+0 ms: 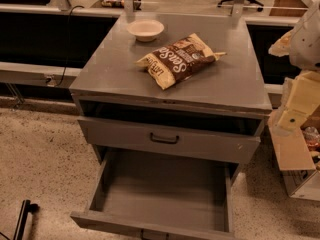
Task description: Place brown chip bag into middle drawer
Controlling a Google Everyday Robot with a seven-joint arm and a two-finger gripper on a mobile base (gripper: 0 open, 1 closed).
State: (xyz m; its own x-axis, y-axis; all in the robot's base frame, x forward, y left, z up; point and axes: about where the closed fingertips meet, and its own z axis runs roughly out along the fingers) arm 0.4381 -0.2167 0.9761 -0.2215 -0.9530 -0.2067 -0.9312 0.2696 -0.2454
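Note:
The middle of the brown chip bag [182, 59] on the grey cabinet top, between its two ends, is the next place my gripper will go to and close.
The brown chip bag [177, 59] lies flat on the grey cabinet top [235, 79], near its middle, with its white script lettering facing up. The middle drawer [160, 186] is pulled wide open below, and its plain grey floor is bare. My arm comes in at the right edge of the camera view. Its cream gripper [292, 115] hangs beside the cabinet's right front corner, well apart from the bag and holding nothing that I can see.
A white bowl [145, 30] stands on the cabinet top behind the bag. The upper drawer [165, 139] with the black bar handle is slightly out. A black object [22, 219] stands on the speckled floor at lower left. Rails and a counter run behind the cabinet.

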